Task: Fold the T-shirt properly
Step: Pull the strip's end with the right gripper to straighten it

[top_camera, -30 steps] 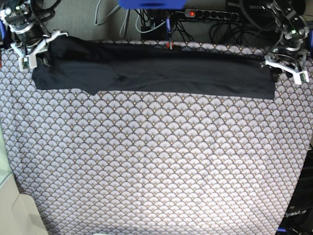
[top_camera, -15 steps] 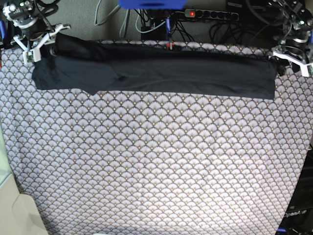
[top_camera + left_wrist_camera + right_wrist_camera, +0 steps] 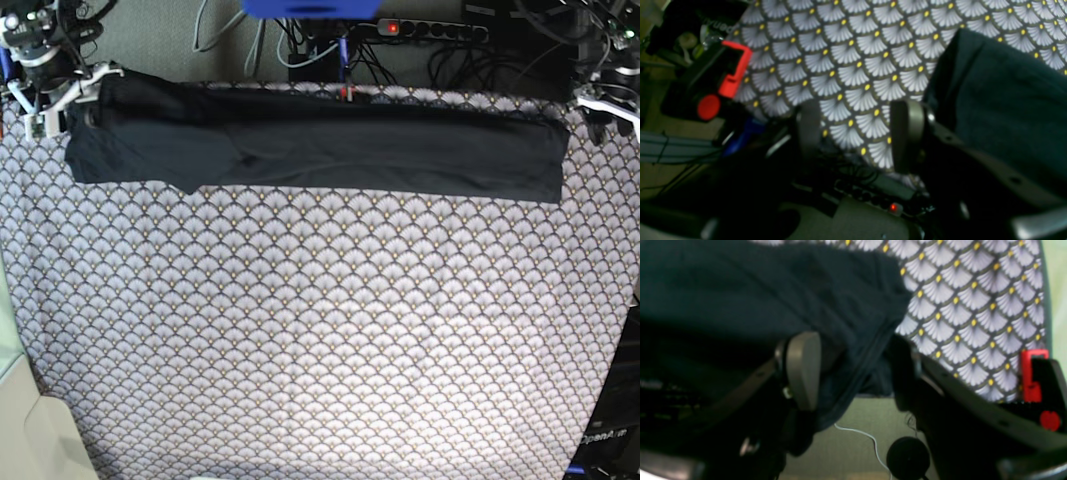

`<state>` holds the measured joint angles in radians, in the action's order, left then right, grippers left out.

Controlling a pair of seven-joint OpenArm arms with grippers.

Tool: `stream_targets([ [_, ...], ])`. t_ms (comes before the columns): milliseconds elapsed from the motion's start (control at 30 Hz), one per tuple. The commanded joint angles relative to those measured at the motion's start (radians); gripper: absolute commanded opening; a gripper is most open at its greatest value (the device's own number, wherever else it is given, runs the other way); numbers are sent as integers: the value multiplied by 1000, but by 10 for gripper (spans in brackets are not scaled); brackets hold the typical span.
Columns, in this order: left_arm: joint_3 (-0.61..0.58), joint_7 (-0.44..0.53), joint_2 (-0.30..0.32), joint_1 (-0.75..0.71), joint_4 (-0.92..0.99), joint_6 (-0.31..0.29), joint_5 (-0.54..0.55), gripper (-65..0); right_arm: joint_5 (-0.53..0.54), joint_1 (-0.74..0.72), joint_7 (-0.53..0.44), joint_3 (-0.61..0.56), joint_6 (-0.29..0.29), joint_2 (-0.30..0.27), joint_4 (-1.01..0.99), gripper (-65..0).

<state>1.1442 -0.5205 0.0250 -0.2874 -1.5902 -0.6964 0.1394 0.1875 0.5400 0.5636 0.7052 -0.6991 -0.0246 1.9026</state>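
The T-shirt corner hangs down over the table edge, so next my right gripper pinches the T-shirt's strip (image 3: 106, 138) deeper and holds it while my left gripper folds the other end of the T-shirt.
The black T-shirt (image 3: 320, 150) lies folded into a long narrow strip along the far edge of the patterned table (image 3: 320, 340). My right gripper (image 3: 65, 98) is at the strip's left end. In the right wrist view it (image 3: 853, 373) stands open, with the T-shirt (image 3: 756, 290) corner loose between its fingers and drooping over the table edge. My left gripper (image 3: 606, 104) hovers just off the strip's right end. The left wrist view shows it (image 3: 858, 133) open over bare tablecloth, with the T-shirt (image 3: 1000, 100) beside its right finger (image 3: 907, 133).
Behind the far table edge hang cables and a power strip (image 3: 430, 30) with a red light. A blue object (image 3: 310, 8) sits at the top centre. A red and black fixture (image 3: 723, 76) stands off the table corner near the left gripper.
My right gripper went from shut to open and let go of the T-shirt's left corner, which still droops over the table edge. The left gripper drew up and outward, away from the right end.
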Motion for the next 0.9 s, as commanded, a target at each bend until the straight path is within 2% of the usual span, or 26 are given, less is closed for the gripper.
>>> stream_targets([
  [0, 0, 23, 17, -2, -14, -2, 16, -321, 11, 4, -20, 8, 1, -13, 15, -331],
  [233, -3, 21, 13, 57, -8, -2, -11, -321, -32, -57, -3, 3, 1, -11, -24, -497],
  [367, -5, 21, 5, 104, -8, -2, -57, -321, -33, -97, 9, -20, 1, -22, -114, -550],
  [467, -28, -19, -18, 144, 0, -2, -113, -317, -33, -125, 14, -51, 1, -51, -177, -562],
  [600, -43, -99, -29, 155, -6, -2, -123, -214, -33, -131, 6, -63, 1, -68, -240, -562],
  [667, -43, -103, -43, 155, -20, -2, -103, -192, -33, -131, 5, -69, 1, -70, -246, -562],
  [867, -45, -108, -56, 112, -111, -2, -5, -191, -33, -131, 5, -98, 1, -87, -249, -562],
])
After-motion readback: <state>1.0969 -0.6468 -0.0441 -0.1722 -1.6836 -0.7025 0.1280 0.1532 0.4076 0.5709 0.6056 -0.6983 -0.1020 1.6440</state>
